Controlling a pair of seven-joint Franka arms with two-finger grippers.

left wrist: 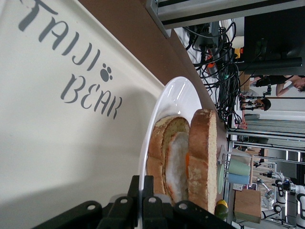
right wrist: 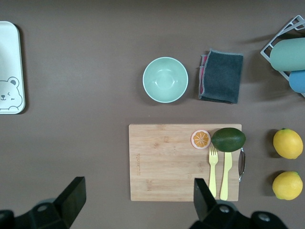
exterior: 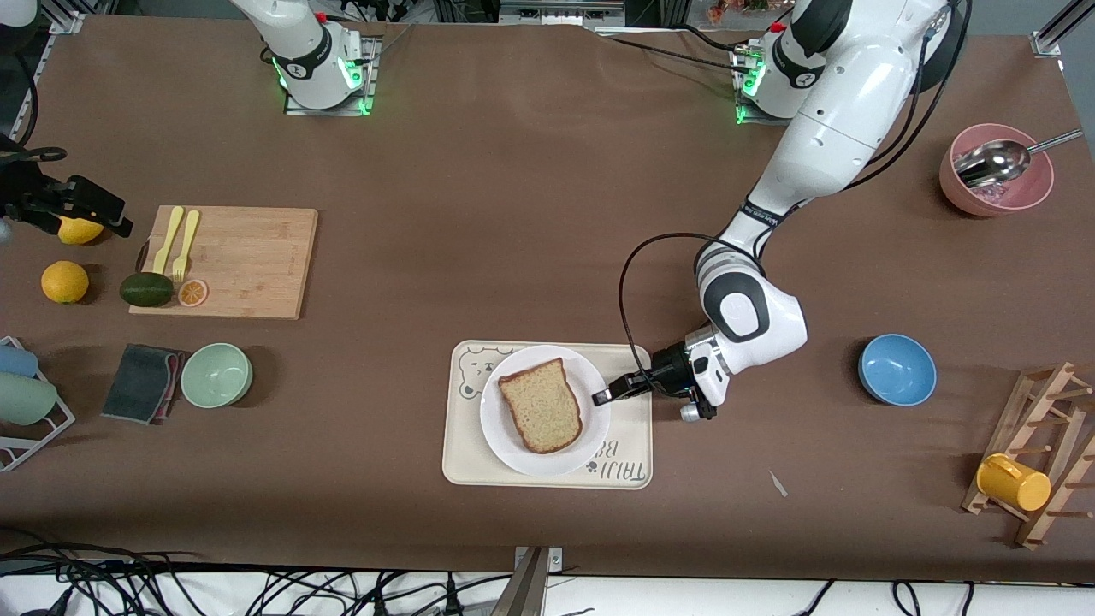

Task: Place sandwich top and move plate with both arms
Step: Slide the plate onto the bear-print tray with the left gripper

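The robot's left gripper will release the white plate on the cream bear tray [exterior: 541,412], between the bear face and the lettering of the tray.
The sandwich top [exterior: 541,404] lies on the white plate [exterior: 500,428], which is held just above the cream bear tray [exterior: 629,462]. In the left wrist view the top slice [left wrist: 202,152] sits over a lower slice [left wrist: 159,148] with fried egg between them. My left gripper [exterior: 601,396] is shut on the plate's rim [left wrist: 176,98] at the edge toward the left arm's end; its jaws [left wrist: 147,183] pinch the rim from both sides. My right gripper [exterior: 90,205] is open and empty, up in the air at the right arm's end, over the table beside the cutting board [right wrist: 183,162].
The cutting board [exterior: 248,261] bears a yellow fork, a yellow knife, an avocado [exterior: 146,289] and an orange slice. Lemons [exterior: 65,281], a grey cloth [exterior: 141,382] and a green bowl [exterior: 216,375] lie near it. A blue bowl [exterior: 896,369], pink bowl with spoon [exterior: 997,171] and mug rack [exterior: 1039,453] stand at the left arm's end.
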